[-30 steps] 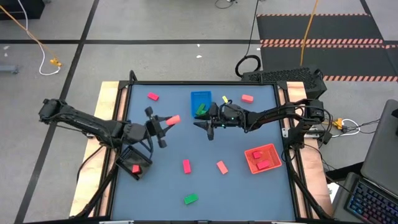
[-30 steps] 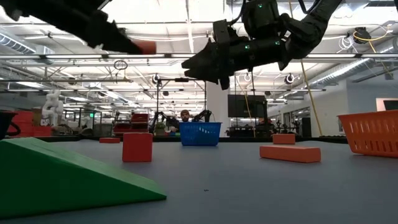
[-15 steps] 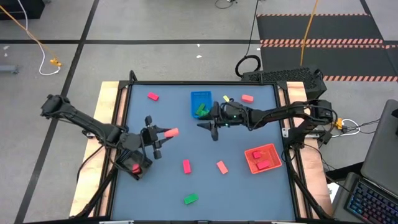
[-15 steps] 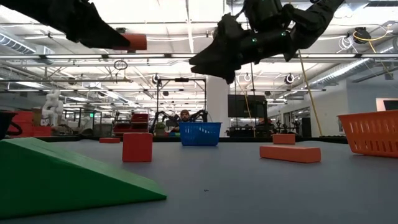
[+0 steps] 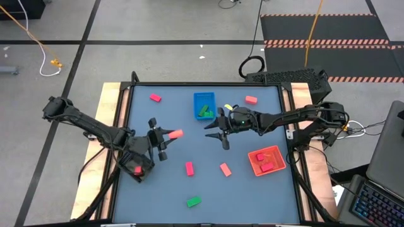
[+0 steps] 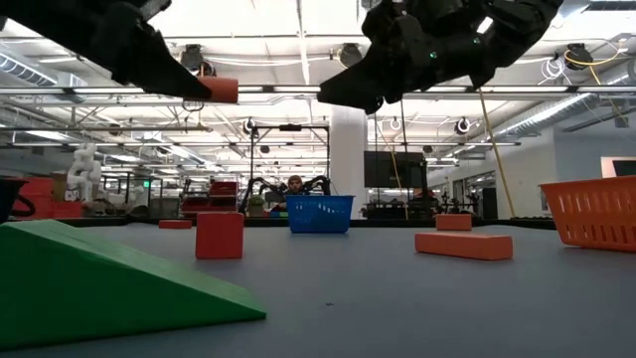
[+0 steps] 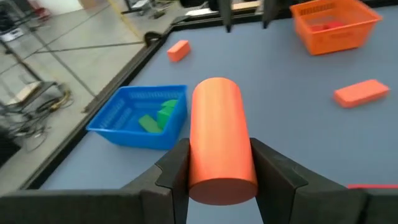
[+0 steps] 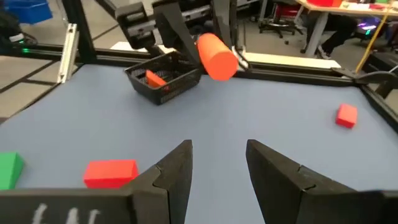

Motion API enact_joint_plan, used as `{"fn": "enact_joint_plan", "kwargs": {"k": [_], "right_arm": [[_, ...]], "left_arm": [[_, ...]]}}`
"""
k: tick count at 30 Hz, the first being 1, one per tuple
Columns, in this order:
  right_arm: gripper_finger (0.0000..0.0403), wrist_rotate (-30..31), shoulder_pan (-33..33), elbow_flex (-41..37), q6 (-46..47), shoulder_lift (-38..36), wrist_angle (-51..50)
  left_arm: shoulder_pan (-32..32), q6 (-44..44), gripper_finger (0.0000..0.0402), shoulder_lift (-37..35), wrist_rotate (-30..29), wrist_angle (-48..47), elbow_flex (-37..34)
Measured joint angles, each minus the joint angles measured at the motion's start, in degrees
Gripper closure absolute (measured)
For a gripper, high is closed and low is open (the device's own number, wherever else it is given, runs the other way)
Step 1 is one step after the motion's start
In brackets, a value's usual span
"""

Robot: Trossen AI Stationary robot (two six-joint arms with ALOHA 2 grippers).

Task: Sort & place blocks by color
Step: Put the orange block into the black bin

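Next, my left gripper lets go of the orange round block in the black tray [image 5: 132, 166], so that I place it beside the other orange block.
My left gripper [image 5: 166, 137] hovers over the table's left half, shut on an orange round block [image 5: 175, 133], which also shows in the left wrist view [image 7: 217, 134] and the low view [image 6: 221, 89]. My right gripper [image 5: 220, 131] hangs open above the table's middle, just near of the blue tray [image 5: 204, 99]; nothing is between its fingers [image 8: 217, 168]. Green blocks [image 7: 157, 118] lie in the blue tray. A pink block [image 5: 189, 168], a salmon block [image 5: 225, 168] and a green block [image 5: 193, 202] lie flat on the table. My left gripper pinches the round block between its two fingers [image 7: 273, 171], by the end nearest the wrist [image 7: 219, 174]. The fingers come roughly level from the table's left and lie along the block. Its free end [image 7: 216, 93] sticks out past the fingertips. The block is lifted clear of the table.
A black tray [image 5: 134, 169] holding an orange block sits at the near left, below my left arm. An orange-red tray [image 5: 266, 161] with red blocks is at the near right. More blocks lie near the far edge: pink [image 5: 154, 97], salmon [image 5: 251, 99].
My left gripper, still shut on the round block, has carried it a little toward the table's near edge. My right gripper, open throughout, has drifted toward the right and near edges, away from the blue tray.
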Motion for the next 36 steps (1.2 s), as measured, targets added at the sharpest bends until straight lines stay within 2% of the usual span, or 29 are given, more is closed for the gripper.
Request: {"fn": "enact_joint_plan", "kwargs": {"k": [3, 6, 10, 13, 15, 18, 22, 30, 36], "right_arm": [[0.0259, 0.16, -0.54, -0.04, -0.13, 0.00, 0.09], [0.0259, 0.15, -0.77, -0.04, 0.18, 0.00, -0.41], [0.0259, 0.14, -0.88, -0.07, 0.03, 0.02, -3.33], [0.0259, 0.14, -1.22, -0.07, -0.52, 0.00, -5.51], [0.0259, 0.14, -1.57, -0.09, -0.49, 0.02, -6.91], [0.0259, 0.14, -1.96, -0.09, 0.23, 0.01, -7.96], [0.0259, 0.14, -1.99, -0.11, 0.56, 0.02, -9.49], [0.0259, 0.14, -1.97, -0.11, 3.28, 0.02, -9.28], [0.0259, 0.10, -1.88, -0.11, 3.30, 0.02, -9.34]], "left_arm": [[2.20, -0.02, 0.0269, -0.03, 0.14, -0.42, 0.00], [3.34, -3.18, 0.0269, -0.10, 3.19, -3.42, 0.00], [2.84, -9.46, 0.0269, -0.39, 10.65, -9.32, 0.00], [0.53, -10.12, 0.0269, -0.58, 17.54, -12.11, 0.00], [-1.75, -10.14, 0.0269, -0.80, 20.06, -14.12, 0.00], [-4.98, -13.24, 0.0269, -2.29, 20.71, -16.67, 0.02], [-8.52, -21.08, 0.0269, -6.08, 22.16, -25.09, 0.33], [-16.11, -40.68, 0.0269, -10.03, 23.14, -53.50, 8.64], [-20.63, -47.89, 0.0269, -9.89, 27.95, -58.66, 9.97]]}}
